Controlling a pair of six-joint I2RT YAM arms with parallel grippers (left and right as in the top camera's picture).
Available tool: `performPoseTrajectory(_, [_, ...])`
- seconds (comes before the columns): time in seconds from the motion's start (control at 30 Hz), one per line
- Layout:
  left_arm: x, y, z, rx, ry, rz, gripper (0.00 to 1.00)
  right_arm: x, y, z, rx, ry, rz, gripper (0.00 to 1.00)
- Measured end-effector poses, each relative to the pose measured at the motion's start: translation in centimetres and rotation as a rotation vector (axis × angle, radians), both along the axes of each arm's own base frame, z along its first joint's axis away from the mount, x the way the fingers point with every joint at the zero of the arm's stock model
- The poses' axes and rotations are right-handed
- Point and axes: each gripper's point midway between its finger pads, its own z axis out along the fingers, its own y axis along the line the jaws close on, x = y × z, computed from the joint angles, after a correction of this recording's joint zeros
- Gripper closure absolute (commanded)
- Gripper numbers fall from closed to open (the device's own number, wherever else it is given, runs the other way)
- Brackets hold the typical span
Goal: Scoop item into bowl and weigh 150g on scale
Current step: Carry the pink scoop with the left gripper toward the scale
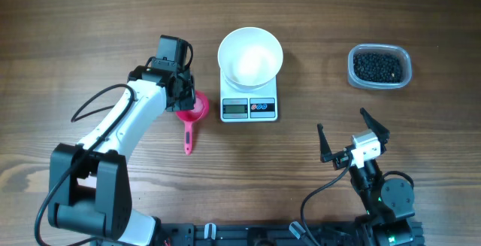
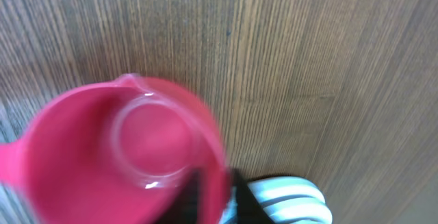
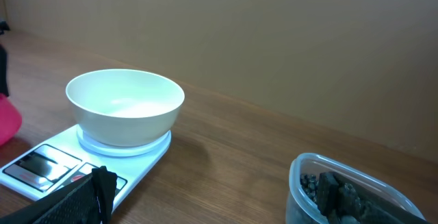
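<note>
My left gripper needs to take the cup's rim [image 2: 82, 91] toward the scale and turn the handle toward my right gripper, because the scoop's handle points back toward my base.
The white bowl [image 1: 250, 54] [image 3: 125, 104] stands on the white scale [image 1: 249, 108] [image 3: 41, 166], and I see nothing in it. The item, small black beads [image 1: 378, 65] [image 3: 315, 183], fills a clear tub [image 1: 353, 73] at the far right. A pink scoop [image 1: 187, 133] [image 2: 137, 155] lies left of the scale. My left gripper [image 1: 184, 95] [image 2: 233, 196] is down over its cup, with the cup's rim between the two fingers. The blur hides whether they press on it. My right gripper [image 1: 353, 137] [image 3: 215, 203] stands wide open near the front edge, holding nothing.
The clear tub [image 3: 301, 176] shows at the lower right of the right wrist view, behind one right fingertip [image 3: 339, 193]. Bare wooden table [image 1: 90, 43] lies to the left of the left arm and between the scale and the tub.
</note>
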Motion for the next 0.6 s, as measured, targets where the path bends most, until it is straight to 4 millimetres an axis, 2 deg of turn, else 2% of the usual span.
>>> performPoseTrajectory(0.03, [0.0, 0.0, 0.0, 0.0, 0.0, 0.002, 0.19, 0.0, 0.0, 0.0, 0.0, 0.0, 0.0, 0.0])
performPoseTrajectory(0.07, [0.0, 0.0, 0.0, 0.001, 0.0, -0.001, 0.18, 0.0, 0.0, 0.0, 0.0, 0.0, 0.0, 0.0])
performPoseTrajectory(0.27, [0.2, 0.0, 0.1, 0.023, -0.014, -0.069, 0.22, 0.0, 0.0, 0.0, 0.0, 0.0, 0.0, 0.0])
performPoseTrajectory(0.37, [1.8, -0.5, 0.9, 0.038, -0.094, -0.15, 0.24, 0.0, 0.0, 0.0, 0.0, 0.0, 0.0, 0.0])
performPoseTrajectory(0.43, [2.6, -0.7, 2.6, 0.055, -0.168, -0.215, 0.24, 0.0, 0.0, 0.0, 0.0, 0.0, 0.0, 0.0])
performPoseTrajectory(0.5, [2.9, -0.6, 5.3, 0.092, -0.255, -0.286, 0.21, 0.0, 0.0, 0.0, 0.0, 0.0, 0.0, 0.0])
performPoseTrajectory(0.6, [2.2, 0.7, 10.2, 0.252, -0.377, -0.433, 0.01, 0.0, 0.0, 0.0, 0.0, 0.0, 0.0, 0.0])
